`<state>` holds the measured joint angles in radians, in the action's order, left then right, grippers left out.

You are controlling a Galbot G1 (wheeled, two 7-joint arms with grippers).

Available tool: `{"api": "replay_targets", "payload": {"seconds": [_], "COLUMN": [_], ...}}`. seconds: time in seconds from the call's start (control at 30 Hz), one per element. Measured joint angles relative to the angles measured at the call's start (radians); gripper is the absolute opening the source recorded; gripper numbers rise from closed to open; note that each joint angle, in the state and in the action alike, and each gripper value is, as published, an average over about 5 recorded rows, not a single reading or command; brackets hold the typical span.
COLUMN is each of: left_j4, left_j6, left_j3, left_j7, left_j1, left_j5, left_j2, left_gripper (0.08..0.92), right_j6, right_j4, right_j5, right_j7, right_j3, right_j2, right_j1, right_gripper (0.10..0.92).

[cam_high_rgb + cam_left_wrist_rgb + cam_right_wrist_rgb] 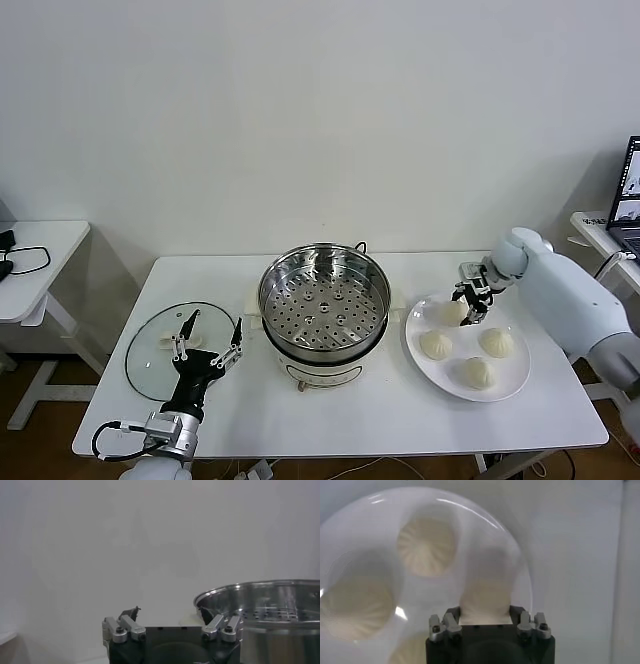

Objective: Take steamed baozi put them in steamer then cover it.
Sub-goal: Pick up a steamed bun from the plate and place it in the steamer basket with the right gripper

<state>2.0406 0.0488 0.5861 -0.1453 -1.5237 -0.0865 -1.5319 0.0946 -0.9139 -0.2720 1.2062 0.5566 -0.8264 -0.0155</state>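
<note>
I need to set the baozi down with my right gripper on the wall-side part of the steamer's perforated tray point(323, 279).
Four cream-white buns lie on a white plate point(517, 383) at the right of the table. My right gripper point(470, 303) is down on the bun at the back of the plate point(447, 312), and its fingers press both sides of that bun point(485, 590). The other three buns point(435, 345) point(495, 342) point(478, 373) lie loose. The steel steamer point(272, 300) stands at the table's middle, uncovered, its perforated tray bare. The glass lid point(150, 355) lies flat to its left. My left gripper point(212, 332) is open and empty above the lid's near edge, beside the steamer point(270, 610).
The white table's front edge runs just below the plate and lid. A small side table point(40, 260) with a black cable stands at the far left. A laptop point(630, 195) sits on a desk at the far right. A white wall is behind.
</note>
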Motion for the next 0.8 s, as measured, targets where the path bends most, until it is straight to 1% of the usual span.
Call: {"api": "replay_targets", "payload": {"seconds": [0.2,0.37,0.6,0.8], "left_j4": [0.010,0.016,0.018,0.012], "left_j6": [-0.002,-0.006,-0.006,-0.010], "left_j3": [0.000,0.008,0.029,0.052], "left_j7": [0.000,0.001,-0.002,-0.007], "left_j1": [-0.005,-0.009,-0.014,-0.008], "left_j5": [0.000,0.002,0.014,0.029], "left_j2": [0.005,0.006,0.013,0.017], "left_gripper": [0.823,0.823,0.823,0.823], "right_j6": [0.082,0.171,0.288,0.371], "right_j4": [-0.143,-0.270,-0.412,-0.464], "right_j5": [0.114,0.178,0.217,0.217], "right_j7": [0.038,0.063,0.068,0.044], "right_j3": [0.128,0.266,0.454,0.567], "right_j2": [0.069,0.077,0.006,-0.101], "right_j1": [-0.154,-0.330,-0.552,-0.651], "right_gripper": [0.664,0.662,0.662,0.662]}}
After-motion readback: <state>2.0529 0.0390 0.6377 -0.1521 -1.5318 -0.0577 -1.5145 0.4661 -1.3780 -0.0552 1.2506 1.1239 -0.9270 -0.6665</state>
